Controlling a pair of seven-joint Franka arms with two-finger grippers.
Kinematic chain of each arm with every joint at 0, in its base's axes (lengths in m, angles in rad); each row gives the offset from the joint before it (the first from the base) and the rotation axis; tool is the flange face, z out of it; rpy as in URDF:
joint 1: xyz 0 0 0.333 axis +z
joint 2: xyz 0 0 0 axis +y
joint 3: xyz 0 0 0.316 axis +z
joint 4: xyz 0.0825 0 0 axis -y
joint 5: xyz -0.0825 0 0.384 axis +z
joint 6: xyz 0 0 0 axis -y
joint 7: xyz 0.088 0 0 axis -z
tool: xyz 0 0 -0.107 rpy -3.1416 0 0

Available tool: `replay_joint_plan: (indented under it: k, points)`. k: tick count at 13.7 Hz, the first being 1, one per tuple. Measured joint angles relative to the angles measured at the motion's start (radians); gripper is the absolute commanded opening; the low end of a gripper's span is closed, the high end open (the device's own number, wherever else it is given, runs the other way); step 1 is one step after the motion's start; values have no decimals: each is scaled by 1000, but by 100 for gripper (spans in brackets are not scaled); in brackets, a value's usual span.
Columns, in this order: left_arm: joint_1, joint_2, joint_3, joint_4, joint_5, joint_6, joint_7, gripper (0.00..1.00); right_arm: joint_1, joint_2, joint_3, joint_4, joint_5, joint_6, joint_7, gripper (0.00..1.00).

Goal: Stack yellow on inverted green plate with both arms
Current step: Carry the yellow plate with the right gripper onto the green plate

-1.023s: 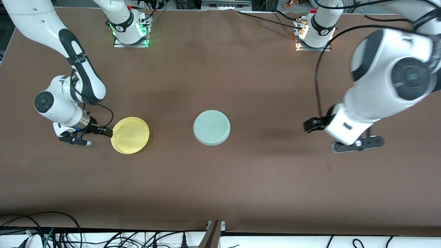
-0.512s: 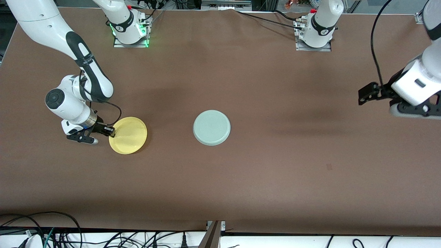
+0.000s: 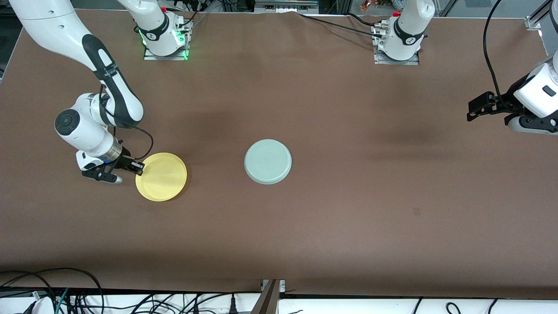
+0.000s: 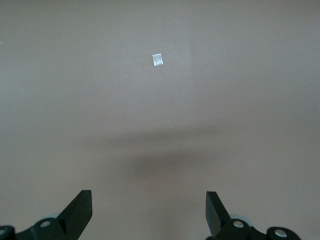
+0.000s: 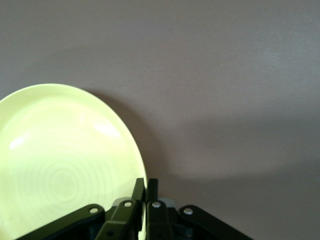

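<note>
My right gripper will set the yellow plate free on the upturned bottom of the pale green plate (image 3: 270,156).
The yellow plate (image 3: 161,176) is toward the right arm's end of the table. My right gripper (image 3: 138,166) is shut on its rim, at the edge facing that end. In the right wrist view the plate (image 5: 65,160) fills one side and the gripper (image 5: 145,186) pinches its edge. The pale green plate (image 3: 267,161) lies upside down at the table's middle, apart from the yellow one. My left gripper (image 3: 473,111) is open and empty, up over the left arm's end of the table. The left wrist view shows its gripper (image 4: 148,207) over bare brown table.
A small tape square (image 3: 416,211) is on the table surface, nearer the front camera than the left gripper; it also shows in the left wrist view (image 4: 157,60). Both arm bases (image 3: 163,35) stand along the edge farthest from the camera. Cables lie off the front edge.
My left arm has swung away from the green plate to its own end of the table. My right gripper has shifted slightly with the yellow plate, which sits a bit nearer the front camera.
</note>
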Motion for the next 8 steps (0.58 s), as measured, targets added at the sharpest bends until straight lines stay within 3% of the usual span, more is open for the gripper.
replay_joint_plan:
  k: [2,6,8]
  points:
    - [14,-4,0,4,0,2,1,100,-1,-18,60,40,50,-73,126,0]
    - [22,-11,0,35,15,5,2,100,16,-35,250,145,85,-157,408,0]
    - [35,-7,0,50,15,9,2,100,88,-33,293,163,85,-153,452,0]
